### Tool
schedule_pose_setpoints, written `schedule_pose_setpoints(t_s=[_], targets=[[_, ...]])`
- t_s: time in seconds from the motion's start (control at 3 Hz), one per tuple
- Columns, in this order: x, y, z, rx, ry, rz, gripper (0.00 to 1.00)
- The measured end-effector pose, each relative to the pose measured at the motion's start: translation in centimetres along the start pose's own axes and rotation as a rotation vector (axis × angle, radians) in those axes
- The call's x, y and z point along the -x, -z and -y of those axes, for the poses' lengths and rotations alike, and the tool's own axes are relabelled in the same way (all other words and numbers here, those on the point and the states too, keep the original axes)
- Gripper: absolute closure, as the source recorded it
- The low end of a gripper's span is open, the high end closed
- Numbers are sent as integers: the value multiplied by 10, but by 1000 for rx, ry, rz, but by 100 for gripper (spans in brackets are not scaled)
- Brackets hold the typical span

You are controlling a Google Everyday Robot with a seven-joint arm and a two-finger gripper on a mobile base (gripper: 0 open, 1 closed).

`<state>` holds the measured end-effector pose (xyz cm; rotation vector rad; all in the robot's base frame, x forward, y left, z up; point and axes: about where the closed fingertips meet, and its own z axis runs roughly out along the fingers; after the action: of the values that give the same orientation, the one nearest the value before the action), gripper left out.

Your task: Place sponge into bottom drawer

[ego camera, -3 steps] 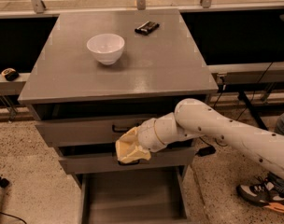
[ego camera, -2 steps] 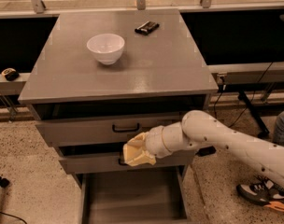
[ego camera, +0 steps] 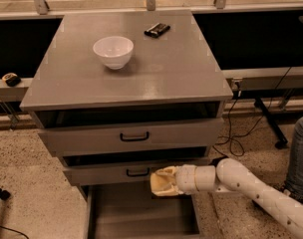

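The sponge, now held above the tray floor, will be let go by my gripper on the bottom drawer's grey bottom (ego camera: 154, 221), near the middle of its front edge.
My gripper (ego camera: 163, 182) is low in front of the cabinet, just below the middle drawer's front and above the back of the open bottom drawer (ego camera: 136, 213). That drawer is a wide shallow grey tray pulled out toward the camera. The gripper's yellowish fingers are closed around a pale yellow soft pad, the sponge (ego camera: 160, 185), held above the tray floor. The white arm (ego camera: 251, 183) reaches in from the lower right.
A white bowl (ego camera: 113, 51) and a small black object (ego camera: 157, 30) sit on the cabinet top (ego camera: 166, 68). The two upper drawers with black handles (ego camera: 134, 136) stand slightly open. Cables and a person's leg (ego camera: 298, 153) are at the right.
The gripper with the sponge has moved down and a little right, from in front of the upper drawers to just above the open bottom drawer.
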<state>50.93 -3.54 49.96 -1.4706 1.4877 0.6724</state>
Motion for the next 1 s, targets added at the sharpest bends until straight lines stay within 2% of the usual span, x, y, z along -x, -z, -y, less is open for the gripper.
schedule_pose_setpoints(t_s=[0.33,0.67,1.0], targets=[[-20,1,-3,13,41,141,100],[-25,-1,-17,75,67,178,100],[-88,-27,-22,122,1,134,100]])
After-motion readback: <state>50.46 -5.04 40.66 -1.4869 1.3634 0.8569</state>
